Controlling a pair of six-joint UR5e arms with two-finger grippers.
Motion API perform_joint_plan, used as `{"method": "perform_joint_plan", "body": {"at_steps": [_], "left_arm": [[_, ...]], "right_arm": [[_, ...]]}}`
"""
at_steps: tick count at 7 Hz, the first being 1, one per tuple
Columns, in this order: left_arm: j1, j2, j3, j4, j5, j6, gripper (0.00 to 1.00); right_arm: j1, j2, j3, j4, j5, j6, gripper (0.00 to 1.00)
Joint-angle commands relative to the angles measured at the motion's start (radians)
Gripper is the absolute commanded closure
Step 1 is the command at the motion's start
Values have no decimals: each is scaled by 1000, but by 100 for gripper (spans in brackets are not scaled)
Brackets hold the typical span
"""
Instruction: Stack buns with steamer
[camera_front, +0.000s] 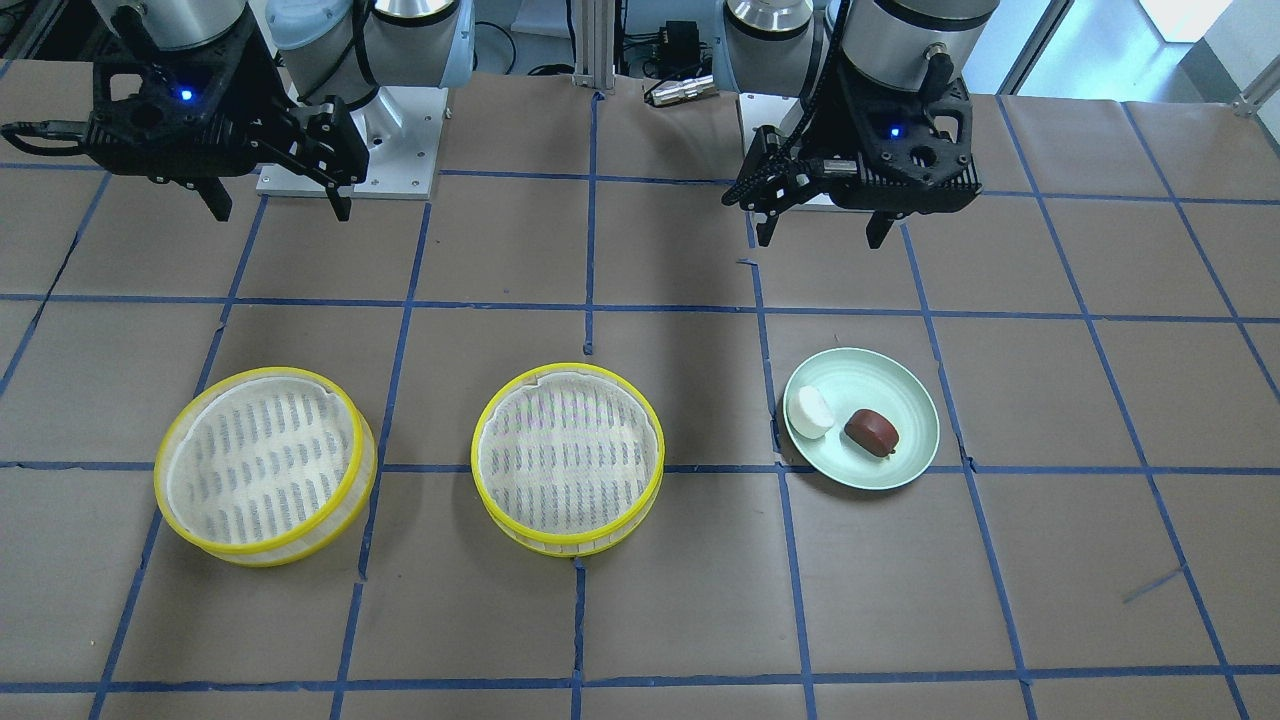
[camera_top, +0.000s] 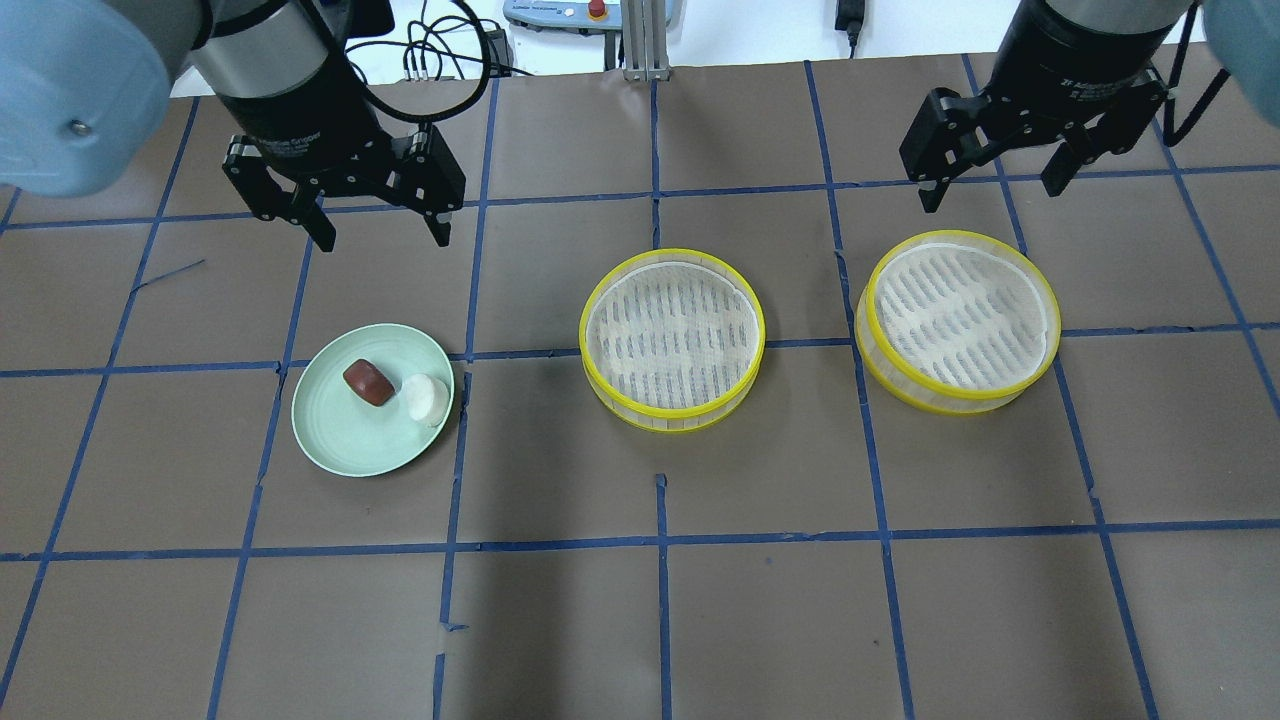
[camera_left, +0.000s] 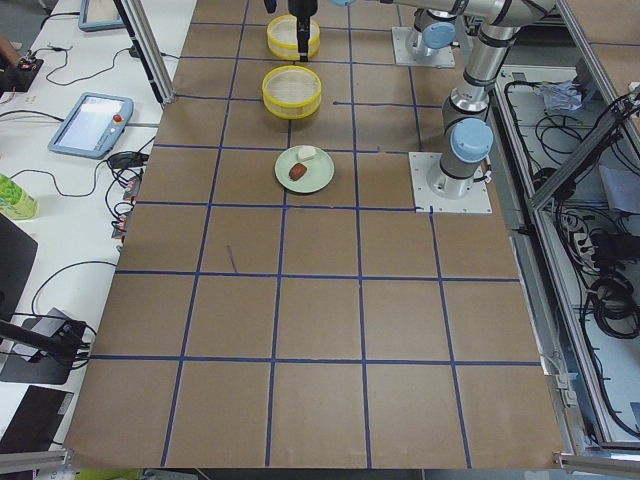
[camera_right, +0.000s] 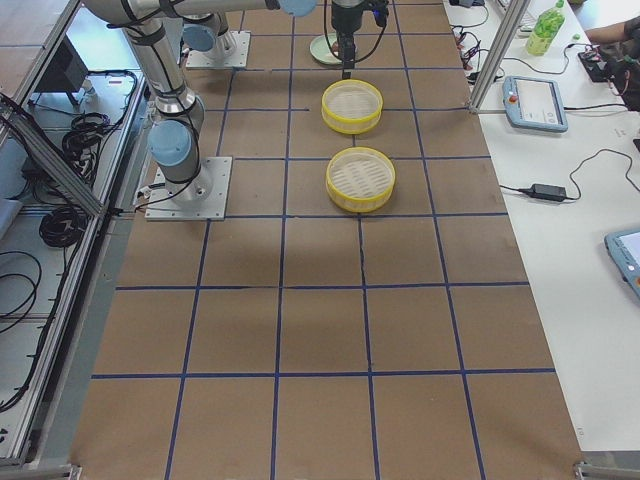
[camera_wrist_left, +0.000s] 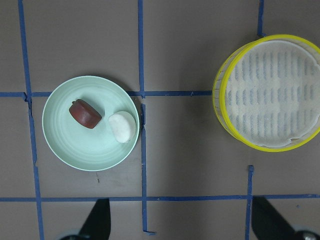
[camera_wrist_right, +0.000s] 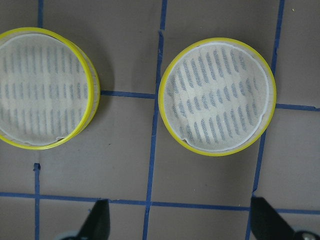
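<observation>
Next, I lower my left gripper to the pale green plate and close it on the middle of the white bun (camera_front: 810, 413) (camera_wrist_left: 123, 126) beside the brown bun.
A white bun (camera_top: 427, 398) and a dark reddish-brown bun (camera_top: 368, 382) lie side by side on a pale green plate (camera_top: 345, 440); they also show in the left wrist view, white bun (camera_wrist_left: 123, 126) and brown bun (camera_wrist_left: 85, 113). Two yellow-rimmed steamer baskets stand apart and empty: one at the table's middle (camera_top: 672, 338), one to its right (camera_top: 957, 319). My left gripper (camera_top: 380, 225) hangs open and empty above the table behind the plate. My right gripper (camera_top: 995, 185) hangs open and empty behind the right basket (camera_wrist_right: 216, 103).
The table is brown paper marked with a grid of blue tape (camera_top: 660, 540). The arm bases (camera_front: 350, 140) stand on plates at the robot's side. Tablets and cables (camera_left: 90, 120) lie off the table's far edge.
</observation>
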Motion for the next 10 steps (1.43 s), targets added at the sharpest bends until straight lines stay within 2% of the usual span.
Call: {"method": "perform_joint_plan", "body": {"at_steps": [1,3,4,5,6,7,8,9,10], "left_arm": [[101,-105,-221,213,3,87,0],[110,-227,-375,500,6,122,0],[111,-265,-398,576,6,123,0],[111,-277,-400,578,5,121,8],[111,-286,-403,577,5,121,10],[111,-285,-388,577,9,132,48],[111,-285,-395,577,11,150,69],[111,-283,-392,575,11,153,79],[111,-282,-389,575,9,153,83]], "right_arm": [[-148,101,10,-112,-6,-117,0],[-268,224,29,-219,-5,-236,0],[-316,241,83,-290,0,-298,0],[-350,250,160,-407,6,-348,0],[-367,252,235,-513,6,-359,0],[-367,252,271,-525,6,-359,1],[-367,252,294,-531,7,-360,1],[-367,254,303,-536,9,-357,1],[-367,270,312,-551,10,-353,3]]}}
